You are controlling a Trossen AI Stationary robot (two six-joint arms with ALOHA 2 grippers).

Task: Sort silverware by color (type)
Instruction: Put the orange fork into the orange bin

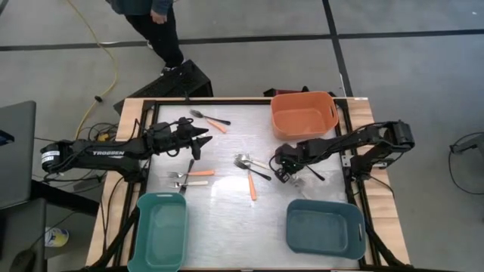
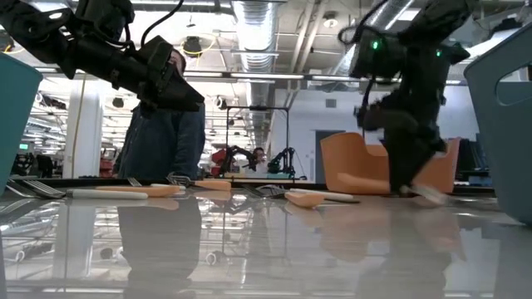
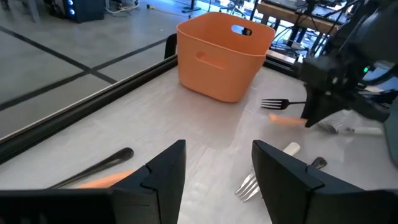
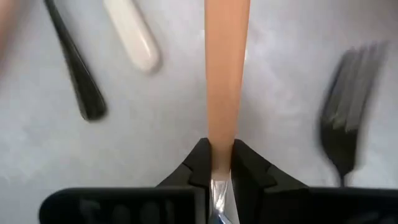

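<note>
My right gripper will let go of the orange-handled utensil inside the orange bin (image 1: 296, 115) at the far side of the table.
Forks and spoons with orange, white or black handles lie scattered on the white table top (image 1: 227, 219): two at the far side (image 1: 211, 119), a cluster at the left (image 1: 189, 177), and several in the middle (image 1: 249, 168). My left gripper (image 1: 203, 140) (image 3: 217, 180) is open and empty above the table's left middle. My right gripper (image 1: 285, 172) (image 4: 221, 163) is low over the table, right of the middle cluster, and is shut on an orange-handled utensil (image 4: 225, 68). Under it lie a black handle (image 4: 74, 68), a white handle (image 4: 132, 34) and a dark fork head (image 4: 345, 118). My right gripper pinches the orange-handled utensil between its two fingertips, where the orange handle meets the metal neck (image 4: 221, 149). The handle runs straight out ahead of the fingers, in line with them. I cannot tell whether its free end rests on the table.
An orange bin (image 1: 304, 113) stands at the far right, a teal bin (image 1: 160, 230) at the near left and a blue-grey bin (image 1: 325, 227) at the near right. A person (image 1: 155, 23) stands beyond the table's far left.
</note>
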